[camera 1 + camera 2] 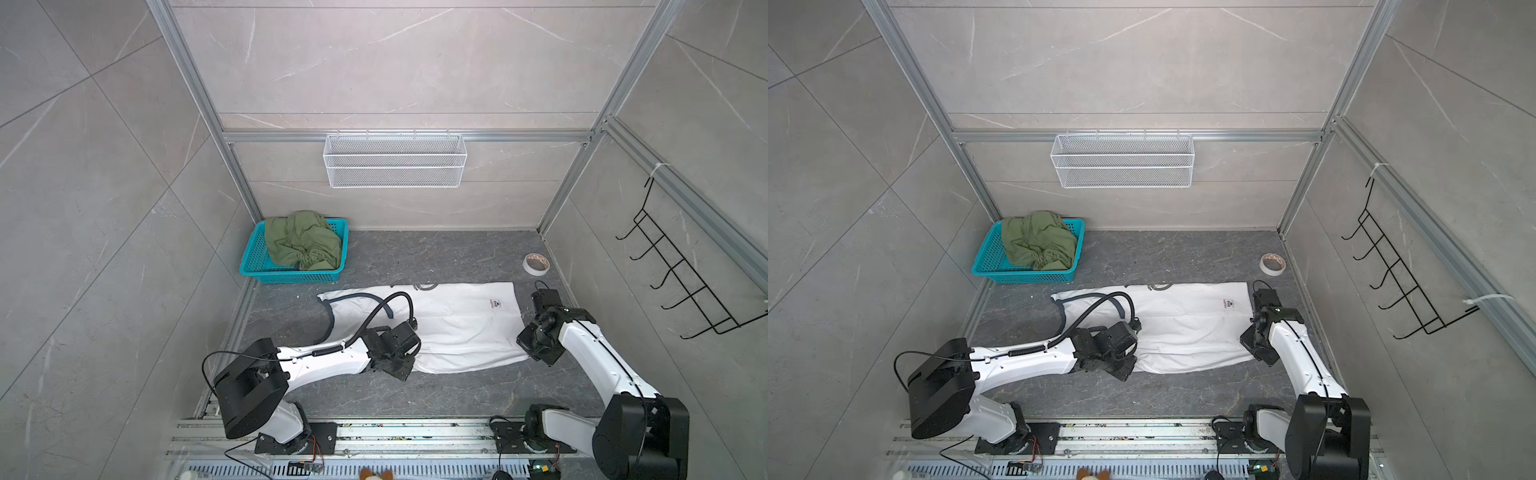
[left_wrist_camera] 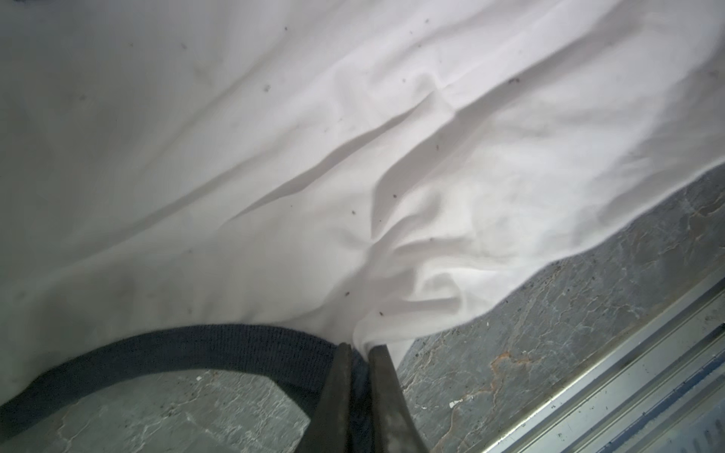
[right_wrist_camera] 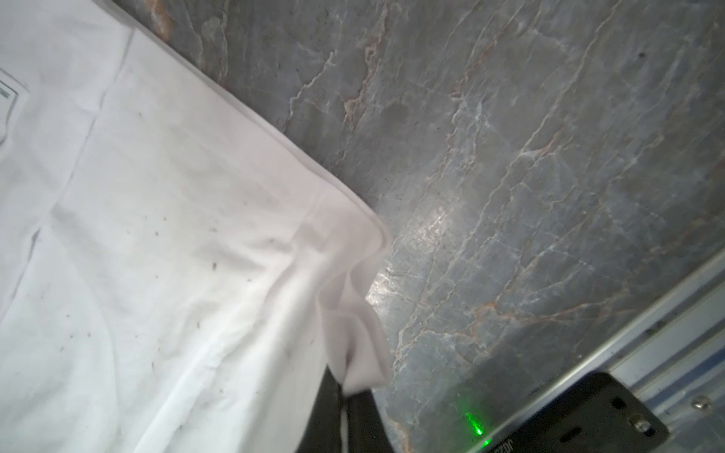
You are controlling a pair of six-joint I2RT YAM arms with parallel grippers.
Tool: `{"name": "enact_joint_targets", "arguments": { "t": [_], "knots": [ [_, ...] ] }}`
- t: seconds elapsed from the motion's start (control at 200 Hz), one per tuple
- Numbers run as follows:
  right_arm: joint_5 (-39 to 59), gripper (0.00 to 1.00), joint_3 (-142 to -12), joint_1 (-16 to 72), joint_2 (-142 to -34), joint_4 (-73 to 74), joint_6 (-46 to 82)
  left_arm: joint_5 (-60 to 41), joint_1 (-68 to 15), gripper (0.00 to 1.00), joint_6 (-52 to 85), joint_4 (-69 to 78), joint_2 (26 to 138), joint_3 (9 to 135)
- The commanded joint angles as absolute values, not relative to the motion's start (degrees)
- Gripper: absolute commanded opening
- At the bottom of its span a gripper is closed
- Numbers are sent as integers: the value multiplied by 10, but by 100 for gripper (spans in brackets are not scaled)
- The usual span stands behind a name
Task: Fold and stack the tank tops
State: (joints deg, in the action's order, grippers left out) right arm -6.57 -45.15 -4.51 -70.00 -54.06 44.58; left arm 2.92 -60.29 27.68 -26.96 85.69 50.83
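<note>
My right gripper needs to put the near hem corner down on the white tank top's hem edge [image 1: 519, 310] [image 3: 143, 42] next to the small label.
The white tank top [image 1: 457, 324] [image 1: 1187, 328] lies spread sideways on the dark marble table, with its dark-trimmed straps to the left and its hem to the right. My left gripper [image 2: 359, 347] is shut on the dark armhole trim [image 2: 176, 349] and a pinch of white cloth at the top's near edge [image 1: 405, 368]. My right gripper [image 3: 347, 386] is shut on the near hem corner [image 1: 527, 351], where the cloth bunches up. The olive green tank top [image 1: 301, 241] [image 1: 1038, 241] sits crumpled in a teal basket [image 1: 291, 275] at the back left.
A tape roll [image 1: 536, 264] lies at the back right of the table. A white wire basket [image 1: 395, 160] hangs on the back wall and a black hook rack [image 1: 681, 282] on the right wall. Aluminium rails [image 1: 395, 432] run along the front edge.
</note>
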Motion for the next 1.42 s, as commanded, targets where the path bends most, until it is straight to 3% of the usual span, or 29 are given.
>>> {"name": "enact_joint_targets", "arguments": {
  "t": [0.0,0.389,0.823,0.898,0.988,1.108,1.263,1.412],
  "knots": [
    [-85,6,-491,-46,-747,-510,444,36,-583,6,280,-261,869,558],
    [-79,7,-619,-46,-912,-437,432,-31,-475,7,298,-268,977,664],
    [-80,12,-698,-34,-1030,-418,436,-45,-421,15,314,-316,1063,744],
    [-84,16,-705,-32,-1040,-422,439,-40,-418,17,317,-320,1073,754],
    [-99,30,-709,-29,-1043,-428,440,-25,-417,29,319,-335,1084,772],
    [-125,41,-716,-24,-1029,-445,438,19,-418,40,323,-363,1084,790],
    [-182,46,-718,-4,-986,-475,433,107,-424,51,325,-377,1046,786],
    [-216,46,-712,26,-950,-491,425,147,-450,52,313,-351,1008,761]
  ]
}}
